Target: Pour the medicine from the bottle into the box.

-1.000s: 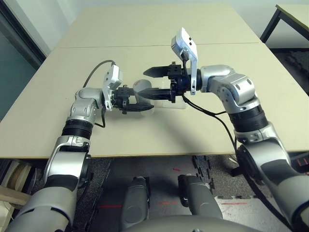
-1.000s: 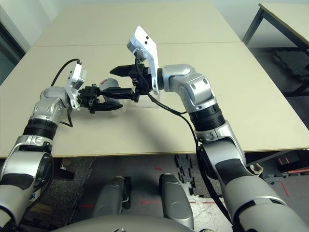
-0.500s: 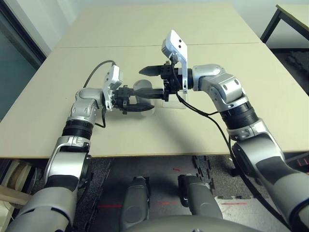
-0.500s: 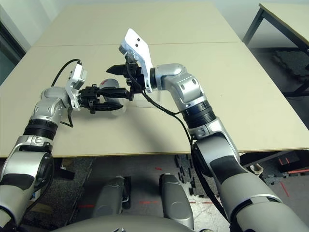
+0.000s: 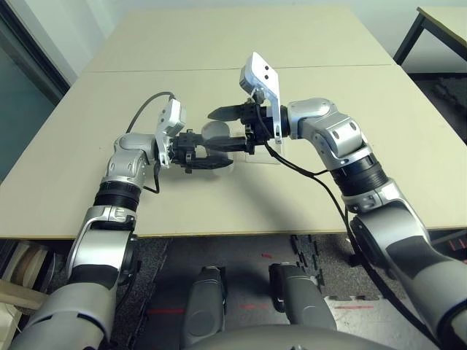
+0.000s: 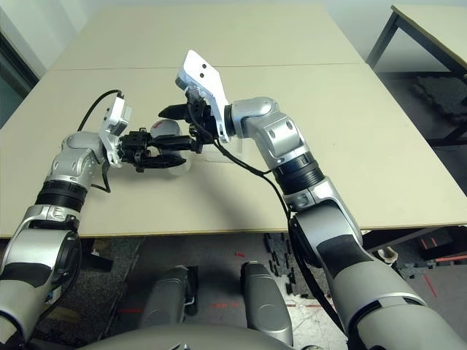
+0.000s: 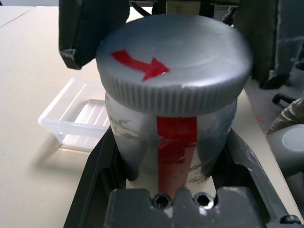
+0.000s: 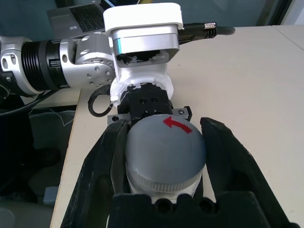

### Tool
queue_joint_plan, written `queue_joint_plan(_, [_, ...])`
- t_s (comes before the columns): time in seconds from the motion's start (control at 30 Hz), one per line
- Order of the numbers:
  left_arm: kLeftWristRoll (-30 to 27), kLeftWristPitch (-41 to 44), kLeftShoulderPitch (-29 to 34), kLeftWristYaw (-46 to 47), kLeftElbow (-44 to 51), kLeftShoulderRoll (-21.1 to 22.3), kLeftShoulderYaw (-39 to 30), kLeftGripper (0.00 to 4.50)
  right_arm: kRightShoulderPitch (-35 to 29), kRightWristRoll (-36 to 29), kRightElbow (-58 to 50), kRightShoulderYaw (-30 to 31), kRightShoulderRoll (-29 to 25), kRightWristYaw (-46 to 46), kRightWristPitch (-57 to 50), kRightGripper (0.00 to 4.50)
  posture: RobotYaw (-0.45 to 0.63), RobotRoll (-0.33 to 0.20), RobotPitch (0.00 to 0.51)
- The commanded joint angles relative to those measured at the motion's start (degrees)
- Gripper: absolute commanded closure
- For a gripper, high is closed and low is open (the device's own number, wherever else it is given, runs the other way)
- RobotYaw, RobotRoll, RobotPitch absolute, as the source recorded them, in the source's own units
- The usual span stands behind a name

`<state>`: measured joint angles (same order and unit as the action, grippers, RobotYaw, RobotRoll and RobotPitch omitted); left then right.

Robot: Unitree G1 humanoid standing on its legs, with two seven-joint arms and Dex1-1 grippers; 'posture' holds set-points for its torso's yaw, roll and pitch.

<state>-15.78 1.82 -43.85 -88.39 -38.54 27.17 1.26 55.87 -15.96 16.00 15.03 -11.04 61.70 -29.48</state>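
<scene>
My right gripper needs to release the grey cap on the table [image 5: 325, 152] beside the clear box, at a spot away from the bottle. The cap is still on the bottle.
My left gripper [image 5: 210, 153] is shut on the silvery-white bottle [image 7: 171, 142], which has a red stripe down its side. It holds the bottle upright above the table, with the grey cap [image 7: 175, 61] still on and pointing up. A red arrow is printed on the cap. My right gripper [image 8: 164, 122] has come in from the opposite side, and its two fingers [image 8: 102, 156] press on the cap's ribbed rim. The clear box [image 7: 76, 114] rests on the table just beyond and below the bottle. The medicine is hidden.
The beige table [image 5: 219, 58] stretches far behind the arms, with a seam across it. Its front edge [image 5: 219, 235] runs well in front of both grippers. A second table's dark leg [image 5: 412, 36] stands at the far right.
My right gripper has slid left toward the bottle and brought its fingers around the cap. The left gripper and bottle have stayed put.
</scene>
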Motion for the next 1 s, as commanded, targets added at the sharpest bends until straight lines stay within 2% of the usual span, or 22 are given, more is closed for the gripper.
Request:
queue_joint_plan(0.03, [-0.1, 0.2, 0.7, -0.2, 1.0, 0.1, 0.8, 1.96, 0.2, 0.4, -0.1, 0.8, -0.2, 0.8, 0.1, 1.93, -0.07, 0.000, 0.102])
queue_joint_plan(0.17, [-0.1, 0.2, 0.7, -0.2, 1.0, 0.1, 0.7, 1.96, 0.0, 0.6, 0.0, 1.0, -0.3, 1.1, 0.3, 1.93, -0.07, 0.000, 0.097])
queue_joint_plan(0.37, [0.0, 0.1, 0.8, -0.1, 0.9, 0.1, 0.8, 1.96, 0.9, -6.0, 0.5, -5.9, 2.8, -2.4, -7.6, 1.93, -0.07, 0.000, 0.096])
queue_joint_plan(0.63, [0.1, -0.1, 0.6, 0.0, 0.6, 0.3, 0.7, 1.96, 1.4, -7.9, 1.0, -9.3, 2.4, -5.1, -9.5, 1.93, -0.07, 0.000, 0.099])
queue_joint_plan(0.8, [0.1, -0.2, 0.1, 0.0, 0.1, 0.7, 0.4, 1.96, 1.0, -7.0, 2.2, -11.1, -0.5, -6.1, -7.5, 1.93, -0.07, 0.000, 0.104])
queue_joint_plan(1.0, [0.1, -0.4, -0.4, 0.4, -0.4, 1.3, 0.0, 1.96, -0.7, -3.7, 10.9, -15.7, -9.1, -9.5, 0.2, 1.93, -0.07, 0.000, 0.107])
